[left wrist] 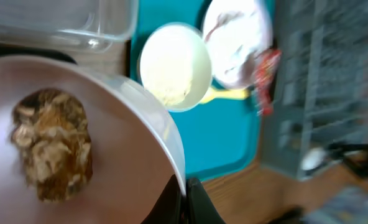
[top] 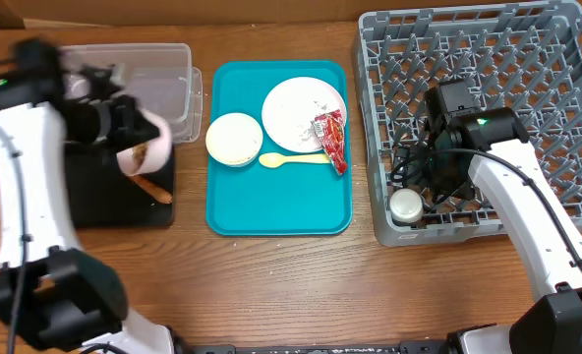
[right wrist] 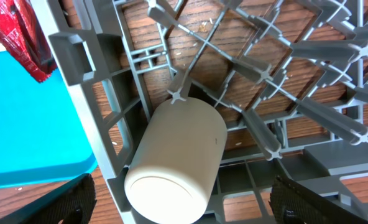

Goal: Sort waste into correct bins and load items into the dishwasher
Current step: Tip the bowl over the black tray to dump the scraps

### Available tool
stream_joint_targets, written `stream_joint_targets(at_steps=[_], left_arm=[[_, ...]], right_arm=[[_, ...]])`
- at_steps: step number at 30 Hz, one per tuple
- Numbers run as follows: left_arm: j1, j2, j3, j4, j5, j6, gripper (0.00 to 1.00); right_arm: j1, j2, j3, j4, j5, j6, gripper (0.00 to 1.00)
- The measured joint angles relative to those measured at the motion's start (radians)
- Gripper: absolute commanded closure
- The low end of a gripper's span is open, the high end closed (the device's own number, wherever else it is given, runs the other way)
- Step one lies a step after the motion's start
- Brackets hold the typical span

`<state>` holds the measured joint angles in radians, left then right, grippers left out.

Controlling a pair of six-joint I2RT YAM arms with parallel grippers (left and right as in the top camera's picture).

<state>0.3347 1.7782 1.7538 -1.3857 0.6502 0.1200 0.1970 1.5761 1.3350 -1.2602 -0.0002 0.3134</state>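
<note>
My left gripper is going to release the pale-pink bowl on the teal tray [top: 274,188] [left wrist: 206,127] in front of the yellow spoon. The bowl is still tilted over the black tray.
My left gripper [left wrist: 185,198] is shut on the rim of a pale-pink bowl [top: 144,149] and holds it tilted over the black tray [top: 94,202]. A brown crumbly food lump [left wrist: 52,144] sits inside the bowl. An orange-brown carrot-like stick [top: 153,189] lies in the black tray. My right gripper [right wrist: 184,202] is open over the small white cup [right wrist: 178,158], which stands upside down in the grey dish rack [top: 527,59] near its front left corner. On the teal tray [top: 222,211] are a white bowl [top: 234,138], a white plate [top: 296,108], a red foil wrapper [top: 331,138] and a yellow spoon [top: 291,159].
A clear plastic tub [top: 163,79] stands behind the black tray at the far left. A black cable runs along the right arm. Bare wooden table runs along the front edge.
</note>
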Motion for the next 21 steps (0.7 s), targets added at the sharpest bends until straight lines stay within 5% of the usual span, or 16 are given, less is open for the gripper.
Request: stream_joint_targets(at_steps=[11,21], left_arm=[[0.484,0.021,-0.464,0.424,0.681,0.15,0.96],[0.526,0.193,-0.541,0.496,0.867,0.111,0.96]], right_arm=[[-0.001,0.0,0.0,0.003,-0.008,0.0,0.09],[-0.001,0.0,0.0,0.014,-0.023,0.0,0.09]])
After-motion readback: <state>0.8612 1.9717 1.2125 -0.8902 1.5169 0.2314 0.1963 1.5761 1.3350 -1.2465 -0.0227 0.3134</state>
